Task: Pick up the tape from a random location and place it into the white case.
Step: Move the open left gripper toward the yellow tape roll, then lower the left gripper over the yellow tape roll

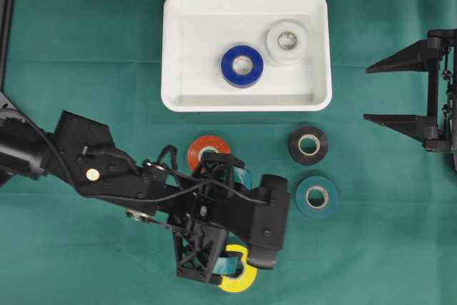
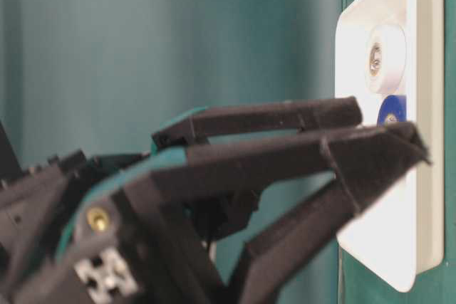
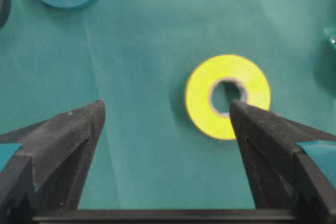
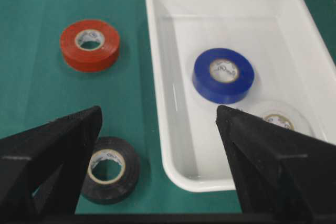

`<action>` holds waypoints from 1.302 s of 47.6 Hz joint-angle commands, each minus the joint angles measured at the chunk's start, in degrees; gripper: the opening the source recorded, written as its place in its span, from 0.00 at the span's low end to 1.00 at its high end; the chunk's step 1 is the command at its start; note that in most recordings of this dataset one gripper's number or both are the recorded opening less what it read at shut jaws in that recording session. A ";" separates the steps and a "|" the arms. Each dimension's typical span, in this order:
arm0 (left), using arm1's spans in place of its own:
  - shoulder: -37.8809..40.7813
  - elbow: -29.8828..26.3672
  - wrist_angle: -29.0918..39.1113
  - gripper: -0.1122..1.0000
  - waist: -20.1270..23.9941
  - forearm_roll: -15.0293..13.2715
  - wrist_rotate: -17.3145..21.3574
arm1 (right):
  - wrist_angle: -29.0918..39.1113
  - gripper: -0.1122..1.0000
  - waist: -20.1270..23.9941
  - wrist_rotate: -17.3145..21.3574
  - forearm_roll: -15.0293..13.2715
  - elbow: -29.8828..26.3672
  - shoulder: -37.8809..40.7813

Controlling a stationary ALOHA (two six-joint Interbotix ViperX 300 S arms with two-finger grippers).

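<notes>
Next, my left gripper grips the side of the yellow tape roll [image 1: 235, 249] [image 3: 198, 101] that faces the white case, with one finger inside the tape roll's hole.
The white case [image 1: 175, 48] lies at the top middle and holds a blue tape roll [image 1: 242, 66] and a white one [image 1: 287, 41]. A yellow tape roll [image 3: 199, 95] lies flat on the green cloth. My left gripper [image 3: 166, 106] hovers above it, open and empty, and its right fingertip overlaps the roll's hole. From overhead the left gripper [image 1: 239, 223] covers part of the yellow roll [image 1: 243, 282]. My right gripper [image 1: 365, 93] stands open and empty to the right of the case. In the right wrist view it [image 4: 157, 111] faces the case rim [image 4: 157, 77].
On the cloth below the case lie an orange-red roll [image 1: 202, 149], half under the left arm, a black roll [image 1: 308, 145] and a teal roll [image 1: 317, 196]. The right wrist view shows the red roll [image 4: 89, 59] and the black roll [image 4: 128, 174].
</notes>
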 commanded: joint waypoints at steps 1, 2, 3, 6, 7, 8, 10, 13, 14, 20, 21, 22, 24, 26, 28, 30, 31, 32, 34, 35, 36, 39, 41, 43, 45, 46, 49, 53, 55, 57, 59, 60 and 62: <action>0.09 -3.69 1.76 0.95 -0.70 0.18 0.00 | -0.26 0.88 -0.09 -0.09 -0.09 -1.41 0.35; 0.26 -3.96 2.02 0.95 -0.88 0.18 0.00 | -0.26 0.88 -0.09 -0.09 -0.09 -1.41 0.44; 0.44 -4.22 2.20 0.95 -0.88 0.18 0.00 | -0.26 0.88 -0.09 -0.09 -0.09 -1.41 0.44; 0.88 -4.75 2.46 0.95 -1.05 0.18 0.00 | -0.44 0.88 -0.09 -0.18 -0.09 -1.41 0.62; 0.97 -4.83 2.46 0.95 -1.05 0.18 -0.09 | -0.44 0.88 -0.09 -0.18 -0.18 -1.41 0.62; 1.14 -4.92 2.46 0.95 -1.05 0.18 -0.09 | -0.44 0.88 -0.09 -0.18 -0.18 -1.41 0.62; 1.32 -4.92 2.46 0.95 -1.14 0.18 -0.18 | -0.53 0.88 -0.09 -0.26 -0.35 -1.41 0.62; 1.49 -4.92 2.46 0.95 -1.32 0.18 -0.26 | -0.53 0.88 -0.09 -0.26 -0.62 -1.41 0.70; 1.49 -4.92 2.46 0.95 -1.32 0.18 -0.35 | -0.53 0.88 -0.09 -0.26 -0.62 -1.41 0.70; 1.76 -4.92 2.64 0.95 -1.67 0.18 -1.93 | -0.53 0.88 -0.09 -0.26 -0.70 -1.41 0.70; 1.67 -4.92 2.64 0.95 -1.67 0.18 -2.02 | -0.53 0.88 -0.09 -0.26 -0.70 -1.41 0.79; 1.67 -4.83 2.64 0.95 -1.67 0.18 -2.20 | -0.53 0.88 -0.09 -0.26 -0.70 -1.41 0.79; 1.67 -4.75 2.72 0.95 -1.67 0.18 -2.29 | -0.62 0.88 -0.09 -0.26 -0.70 -1.49 0.79; 1.67 -4.75 2.90 0.95 -1.67 0.26 -2.29 | -0.53 0.88 -0.09 -0.26 -0.70 -1.49 0.79; 1.67 -4.75 2.99 0.95 -1.67 0.26 -2.29 | -0.62 0.88 -0.09 -0.26 -0.70 -1.49 0.79; 1.58 -4.66 3.08 0.95 -1.67 0.26 -2.29 | -0.62 0.88 -0.18 -0.26 -0.70 -1.49 0.79; 1.58 -4.66 2.99 0.95 -1.67 0.26 -2.29 | -0.62 0.88 -0.09 -0.26 -0.70 -1.49 0.79; 1.58 -4.66 2.99 0.95 -1.67 0.26 -2.29 | -0.62 0.88 -0.09 -0.26 -0.70 -1.49 0.79; 1.58 -4.57 2.99 0.95 -1.67 0.26 -2.29 | -0.62 0.88 -0.09 -0.26 -0.70 -1.49 0.79; 1.58 -4.57 3.08 0.95 -1.67 0.26 -2.20 | -0.62 0.88 -0.09 -0.26 -0.70 -1.49 0.79; 1.58 -4.57 2.99 0.95 -1.67 0.26 -2.29 | -0.62 0.88 -0.09 -0.26 -0.70 -1.49 0.79; 1.58 -4.57 2.99 0.95 -1.67 0.26 -2.29 | -0.62 0.88 -0.09 -0.26 -0.70 -1.49 0.79; 1.58 -4.48 2.99 0.95 -1.67 0.26 -2.29 | -0.62 0.88 -0.09 -0.26 -0.70 -1.49 0.79; 1.58 -4.48 3.08 0.95 -1.67 0.35 -2.29 | -0.62 0.88 -0.09 -0.26 -0.70 -1.49 0.79; 1.58 -4.48 3.08 0.95 -1.67 0.35 -2.29 | -0.62 0.88 -0.09 -0.26 -0.70 -1.49 0.79; 1.58 -4.39 3.08 0.95 -1.67 0.26 -2.29 | -0.70 0.88 -0.09 -0.26 -0.70 -1.49 0.79; 1.58 -4.39 3.08 0.95 -1.67 0.26 -2.29 | -0.62 0.88 -0.09 -0.26 -0.70 -1.49 0.79; 1.58 -4.39 3.08 0.95 -1.67 0.26 -2.29 | -0.62 0.88 -0.09 -0.26 -0.70 -1.49 0.79; 1.67 -4.39 3.08 0.95 -1.67 0.26 -2.29 | -0.62 0.88 -0.09 -0.26 -0.70 -1.49 0.79; 1.76 -4.39 3.08 0.95 -1.67 0.26 -2.29 | -0.62 0.88 -0.09 -0.26 -0.70 -1.49 0.79; 1.76 -4.39 3.08 0.95 -1.58 0.26 -2.29 | -0.70 0.88 -0.09 -0.26 -0.70 -1.49 0.79; 1.76 -4.39 3.08 0.95 -1.58 0.26 -2.29 | -0.62 0.88 -0.09 -0.26 -0.70 -1.49 0.79; 1.85 -4.39 3.08 0.95 -1.67 0.35 -2.29 | -0.62 0.88 -0.09 -0.26 -0.70 -1.49 0.79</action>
